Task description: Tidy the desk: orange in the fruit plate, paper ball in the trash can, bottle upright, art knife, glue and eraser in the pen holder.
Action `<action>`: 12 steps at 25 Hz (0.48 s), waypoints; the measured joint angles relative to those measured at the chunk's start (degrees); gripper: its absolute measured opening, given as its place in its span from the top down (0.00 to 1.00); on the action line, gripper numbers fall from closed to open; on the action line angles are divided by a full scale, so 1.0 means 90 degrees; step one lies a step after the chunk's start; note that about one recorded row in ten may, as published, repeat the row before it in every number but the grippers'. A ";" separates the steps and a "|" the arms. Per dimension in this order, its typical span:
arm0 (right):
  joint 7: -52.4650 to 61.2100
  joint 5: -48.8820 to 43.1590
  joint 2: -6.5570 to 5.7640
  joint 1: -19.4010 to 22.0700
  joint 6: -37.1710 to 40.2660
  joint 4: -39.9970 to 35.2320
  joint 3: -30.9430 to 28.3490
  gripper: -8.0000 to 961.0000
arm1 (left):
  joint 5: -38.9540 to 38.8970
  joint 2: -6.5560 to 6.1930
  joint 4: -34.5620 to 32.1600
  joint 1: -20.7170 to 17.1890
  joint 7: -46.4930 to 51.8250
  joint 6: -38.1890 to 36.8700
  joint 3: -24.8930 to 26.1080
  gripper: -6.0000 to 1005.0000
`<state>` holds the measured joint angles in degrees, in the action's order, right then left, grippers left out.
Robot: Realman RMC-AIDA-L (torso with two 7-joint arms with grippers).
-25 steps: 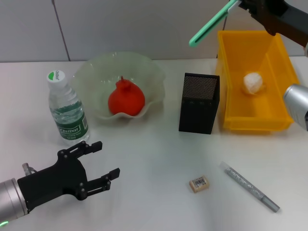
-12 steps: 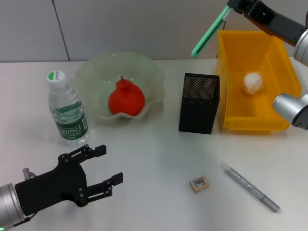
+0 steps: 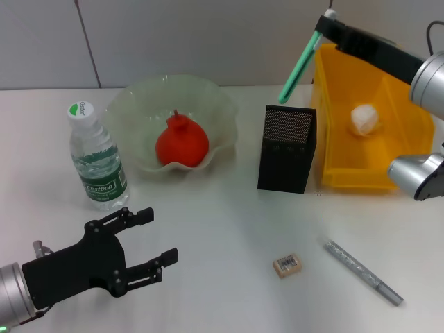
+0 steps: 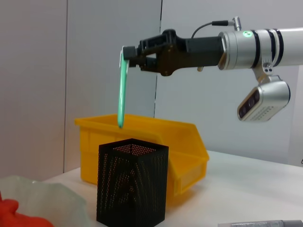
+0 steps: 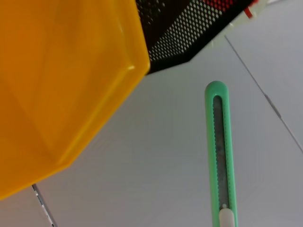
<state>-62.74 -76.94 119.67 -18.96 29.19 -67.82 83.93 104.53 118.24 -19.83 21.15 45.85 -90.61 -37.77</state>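
The green art knife, now tilted just above the holder's rim, will be let go by my right gripper inside the black pen holder [image 3: 300, 121], on the side closest to the trash can.
My right gripper [image 3: 325, 22] is shut on the green art knife [image 3: 301, 66], which hangs tilted with its tip just above the back rim of the black mesh pen holder [image 3: 287, 149]. In the left wrist view the art knife [image 4: 122, 90] points down over the pen holder [image 4: 131, 184]. The paper ball [image 3: 365, 119] lies in the yellow trash can [image 3: 361, 180]. The orange [image 3: 182, 142] sits in the fruit plate [image 3: 139, 104]. The bottle [image 3: 97, 156] stands upright. The eraser [image 3: 286, 264] and the glue [image 3: 361, 272] lie on the desk. My left gripper [image 3: 159, 234] rests open at the lower left.
The trash can stands directly right of the pen holder, with a small gap between them. In the right wrist view the art knife [image 5: 220, 151] shows beside the trash can wall [image 5: 61, 80]. A wall runs close behind the desk.
My right gripper has swung left and down, turning the art knife steeper and bringing its tip close over the pen holder. The left gripper shifted slightly to the right.
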 joint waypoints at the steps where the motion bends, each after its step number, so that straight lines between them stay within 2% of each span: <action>1: -0.0094 0.0001 0.0000 0.0000 0.0000 0.0018 0.0010 0.80 | 0.0000 0.0000 0.0000 0.0000 0.0000 0.0000 0.0000 0.19; 12: -0.0497 0.0006 0.0018 0.0181 -0.0003 -0.0087 0.0183 0.80 | -0.0004 -0.0009 -0.0112 -0.0004 -0.0001 0.0021 0.0027 0.19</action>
<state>-67.22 -76.89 119.83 -17.34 29.16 -68.60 85.58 104.49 118.17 -20.83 21.11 45.84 -90.42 -37.53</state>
